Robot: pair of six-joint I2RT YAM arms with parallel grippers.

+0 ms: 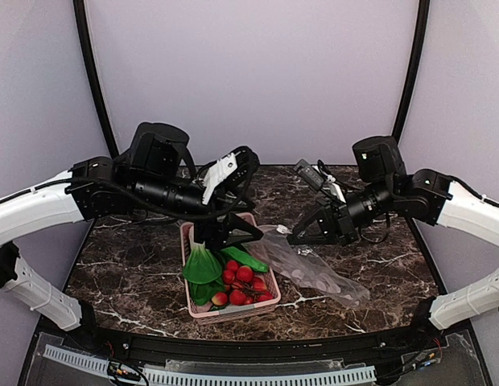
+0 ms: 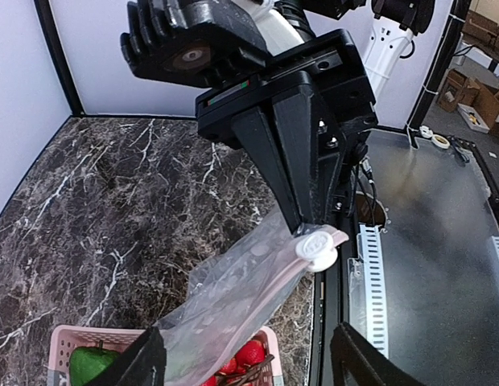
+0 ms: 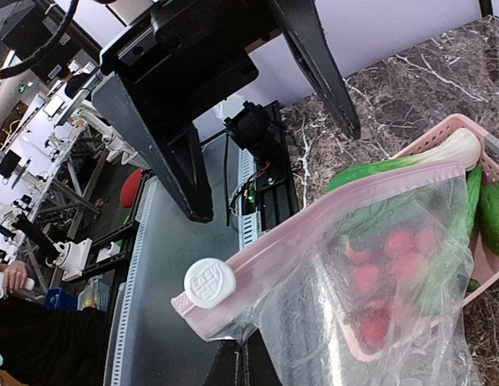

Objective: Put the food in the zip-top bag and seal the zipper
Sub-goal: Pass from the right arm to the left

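Note:
The bag's clear plastic below the zipper's slider is in my right gripper, so my left gripper needs to hold the bag's corner while my right gripper takes the zipper's end point(image 3: 183, 307).
The clear zip-top bag point(image 1: 318, 272) lies right of the pink basket point(image 1: 233, 312), its left corner lifted. My right gripper point(image 1: 296, 236) is shut on that corner; in the right wrist view its fingers point(image 3: 253, 366) pinch the bag just below the pinkish zipper strip point(image 3: 330, 225) and white slider point(image 3: 210, 283). My left gripper point(image 1: 229, 233) is open above the basket; in the left wrist view point(image 2: 245, 350) the bag point(image 2: 225, 297) hangs between its spread fingers. The bok choy point(image 1: 203, 265), cucumber piece point(image 1: 245, 259) and green pepper point(image 2: 92, 362) lie in the basket.
Red toy fruits point(image 1: 243, 283) fill the basket's near half. The dark marble table point(image 1: 137, 257) ends at a black front rail point(image 1: 249, 342). Both arms reach in above the table's middle, grippers close together.

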